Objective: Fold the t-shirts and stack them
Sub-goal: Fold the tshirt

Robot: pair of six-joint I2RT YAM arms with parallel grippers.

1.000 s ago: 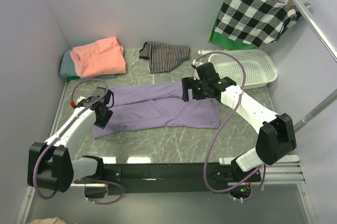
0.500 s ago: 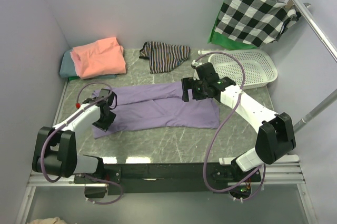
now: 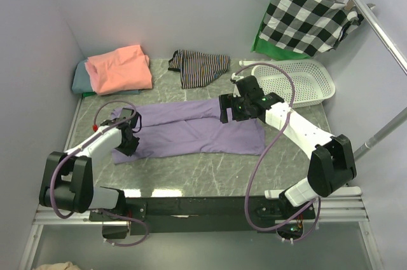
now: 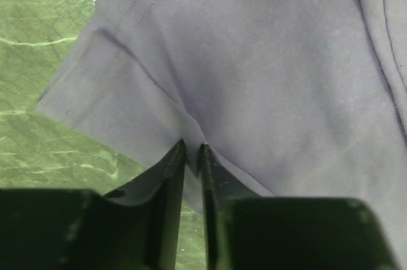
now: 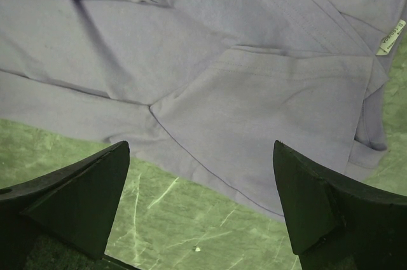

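The lavender-purple t-shirt has a raised fold inside its front edge that my left gripper is pinching, so that gripper should open, take that front edge itself (image 4: 121, 152) and pull the t-shirt flat.
A lavender-purple t-shirt (image 3: 191, 131) lies half-folded, lengthways across the middle of the table. My left gripper (image 3: 127, 140) is at its left end. In the left wrist view the jaws (image 4: 193, 149) are shut, pinching a fold of purple cloth (image 4: 254, 60). My right gripper (image 3: 227, 110) hovers over the shirt's far right part. It is wide open (image 5: 200, 149) above the hem (image 5: 222, 60), with nothing between its fingers. A folded salmon-pink t-shirt (image 3: 119, 68) rests on a grey-teal one (image 3: 79, 79) at the back left.
A striped black-and-white garment (image 3: 199, 67) lies at the back centre. A white slatted basket (image 3: 299, 82) stands at the back right. Above it a checked cloth (image 3: 308, 19) hangs on a wooden hanger, over something green (image 3: 267, 44). A metal rail runs along the right side.
My left gripper has slid in over the purple shirt's left end and closed on a fold of it. The right arm has stayed where it was.
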